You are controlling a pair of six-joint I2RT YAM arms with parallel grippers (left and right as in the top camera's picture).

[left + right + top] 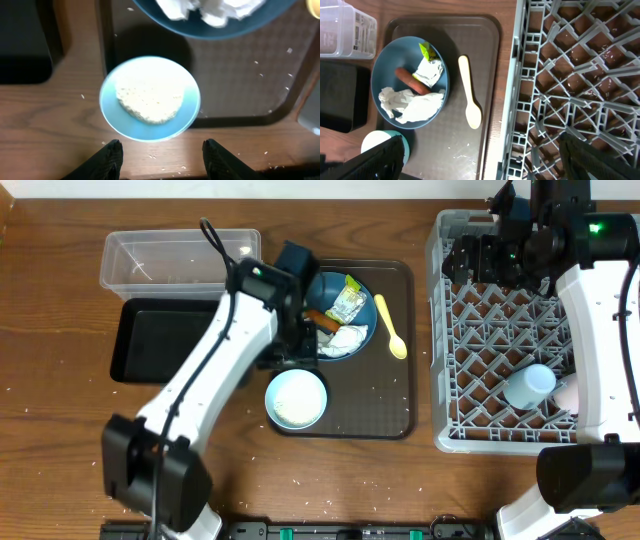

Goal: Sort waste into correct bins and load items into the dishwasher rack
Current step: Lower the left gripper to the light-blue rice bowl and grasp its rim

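The light-blue bowl's rim (325, 407) (198, 102) on the side facing the grey rack should be gripped next, once my left gripper gets there and closes.
The dark-blue dish (362, 320) on the brown serving tray holds the sausage (412, 81), the green-and-white wrapper (429, 70) and the crumpled tissue (410, 104). The light-blue bowl (296, 398) holds a mound of rice (150, 97). The yellow spoon (390, 328) lies on the tray right of the dish. My left gripper (162, 160) (285, 352) is open and empty, hovering between the dish and the bowl. My right gripper (487, 160) is open and empty above the far left corner of the grey rack (480, 255). The light-blue cup (528, 385) and pink cup (567, 393) sit in the rack (500, 330).
The clear tub (170, 260) stands at the back left, with the black tray (160, 340) in front of it. The brown serving tray (390, 415) lies between them and the rack. Loose rice grains (260, 75) dot the tray and the wooden table.
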